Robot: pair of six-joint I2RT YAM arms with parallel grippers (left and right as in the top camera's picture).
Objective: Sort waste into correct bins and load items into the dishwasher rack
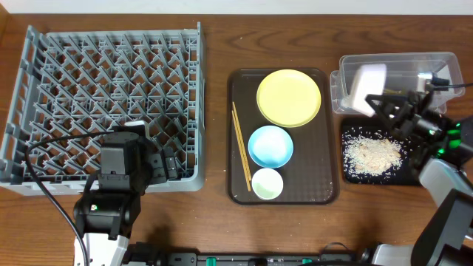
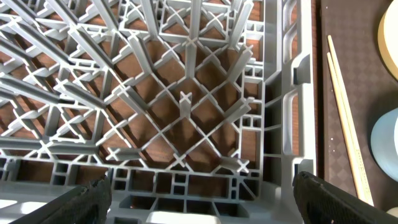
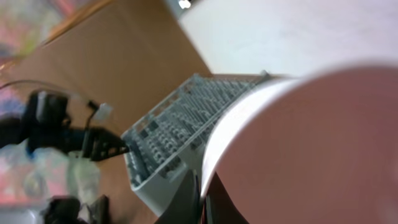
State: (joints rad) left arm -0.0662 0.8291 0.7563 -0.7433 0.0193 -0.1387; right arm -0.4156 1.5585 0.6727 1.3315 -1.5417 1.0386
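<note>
The robot's right gripper needs to release the white bowl on the yellow plate [image 1: 284,94] in the brown tray.
The grey dishwasher rack [image 1: 103,89] stands at the left and fills the left wrist view [image 2: 186,106]. My left gripper [image 1: 164,166] is open and empty above the rack's front right corner [image 2: 202,190]. My right gripper [image 1: 386,103] is shut on the rim of a white bowl with a pinkish inside [image 1: 367,83]. It holds the bowl tilted above the clear bin [image 1: 436,66] and the black bin [image 1: 347,177]. The bowl covers the right part of the right wrist view [image 3: 298,143], with the fingers at its edge [image 3: 202,193].
A brown tray [image 1: 329,148] in the middle holds a yellow plate [image 1: 289,97], a blue bowl [image 1: 270,145], a small pale green cup [image 1: 267,183] and chopsticks [image 1: 241,148]. The black bin holds rice scraps [image 1: 373,154]. The chopsticks [image 2: 345,118] lie right of the rack.
</note>
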